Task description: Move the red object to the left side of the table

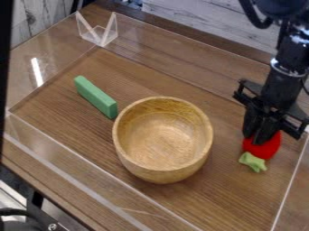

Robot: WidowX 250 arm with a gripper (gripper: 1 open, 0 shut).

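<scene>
The red object is held only by its upper part in my gripper's fingers, so next I open them wide and close around its middle [265, 146] before I lift it.
The red object [266, 148], a small red toy fruit with a green leafy tip [254, 161], lies on the brown wood-grain table [72, 126] near its right edge, to the right of the wooden bowl. My black gripper [266, 135] points straight down onto it. Its two fingers stand close together at the fruit's upper half and do not yet grip it. The fruit's top is hidden behind the fingers, and the fruit still rests on the tabletop.
A round wooden bowl [163, 137] stands in the middle. A green rectangular block [96, 96] lies to its left. Clear acrylic walls [97, 29] edge the table; the right wall runs close behind the gripper.
</scene>
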